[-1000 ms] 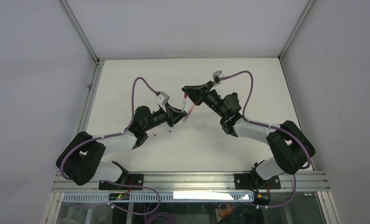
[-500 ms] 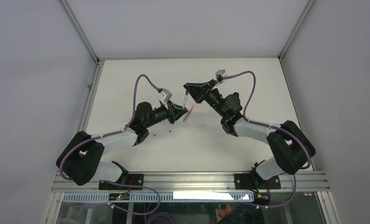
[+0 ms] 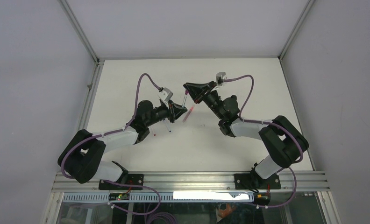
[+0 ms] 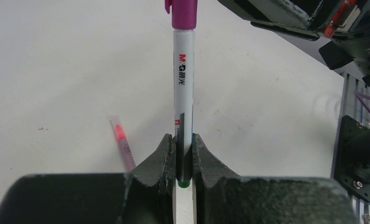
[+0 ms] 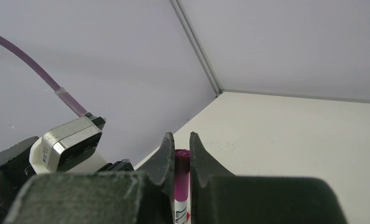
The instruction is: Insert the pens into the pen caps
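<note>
My left gripper is going to release the pen with the white body on the table (image 3: pixel 181 113), between the thin blue-tipped piece and the pink pen.
A white-barrelled pen (image 4: pixel 183 88) with a green tail end is held between both grippers above the table. My left gripper (image 4: pixel 183 140) is shut on its tail end. A magenta pen cap (image 4: pixel 183 14) sits on the pen's other end, and my right gripper (image 5: pixel 178 140) is shut on that cap (image 5: pixel 181 161). In the top view the pen (image 3: pixel 186 99) spans the left gripper (image 3: pixel 179 110) and right gripper (image 3: pixel 189 93). A pink pen (image 4: pixel 122 144) lies on the table below, also in the top view (image 3: pixel 187 115).
A small red piece (image 3: pixel 153 135) and a thin blue-tipped piece (image 3: pixel 169 131) lie on the white table (image 3: pixel 248 79) by the left forearm, too small to tell pen from cap. Grey walls enclose three sides. The left wrist camera (image 5: pixel 68 144) sits close to my right gripper.
Both arms have shifted slightly, the right elbow swinging left. The pen stays held between the two grippers at about the same spot.
</note>
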Tool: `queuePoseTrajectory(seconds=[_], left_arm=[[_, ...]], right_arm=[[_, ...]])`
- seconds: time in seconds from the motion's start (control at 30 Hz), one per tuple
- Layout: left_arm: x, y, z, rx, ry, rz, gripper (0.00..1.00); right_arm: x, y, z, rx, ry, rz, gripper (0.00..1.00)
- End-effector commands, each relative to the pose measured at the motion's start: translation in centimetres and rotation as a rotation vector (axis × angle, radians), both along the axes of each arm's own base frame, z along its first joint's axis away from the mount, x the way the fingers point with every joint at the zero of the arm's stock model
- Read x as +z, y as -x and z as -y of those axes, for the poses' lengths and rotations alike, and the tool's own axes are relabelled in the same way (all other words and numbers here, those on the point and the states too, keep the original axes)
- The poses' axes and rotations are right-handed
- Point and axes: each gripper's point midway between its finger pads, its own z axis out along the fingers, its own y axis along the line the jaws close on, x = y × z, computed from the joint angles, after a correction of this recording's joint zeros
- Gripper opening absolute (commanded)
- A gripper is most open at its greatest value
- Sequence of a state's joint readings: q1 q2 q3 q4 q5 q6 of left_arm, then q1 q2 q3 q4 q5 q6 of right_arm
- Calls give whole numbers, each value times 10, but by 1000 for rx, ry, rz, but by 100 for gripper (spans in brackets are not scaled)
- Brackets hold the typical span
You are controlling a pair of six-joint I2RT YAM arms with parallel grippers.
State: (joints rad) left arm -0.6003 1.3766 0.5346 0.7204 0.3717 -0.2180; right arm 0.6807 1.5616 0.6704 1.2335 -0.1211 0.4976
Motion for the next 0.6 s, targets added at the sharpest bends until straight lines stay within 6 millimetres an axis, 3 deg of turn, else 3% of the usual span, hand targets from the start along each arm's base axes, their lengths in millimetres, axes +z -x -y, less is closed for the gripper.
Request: queuePoseTrajectory(seconds=[0.0,0.23,0.57], left_arm=[[130,-16,-5,53,219,384,0],[141,-16,-14,74,224,421,0],[142,-17,-16,81,225,426,0]], right_arm=[[-95,45,-37,212,180,-203,0],[-122,55,-40,241,219,-256,0],[-128,58,-45,264,237,-265,0]])
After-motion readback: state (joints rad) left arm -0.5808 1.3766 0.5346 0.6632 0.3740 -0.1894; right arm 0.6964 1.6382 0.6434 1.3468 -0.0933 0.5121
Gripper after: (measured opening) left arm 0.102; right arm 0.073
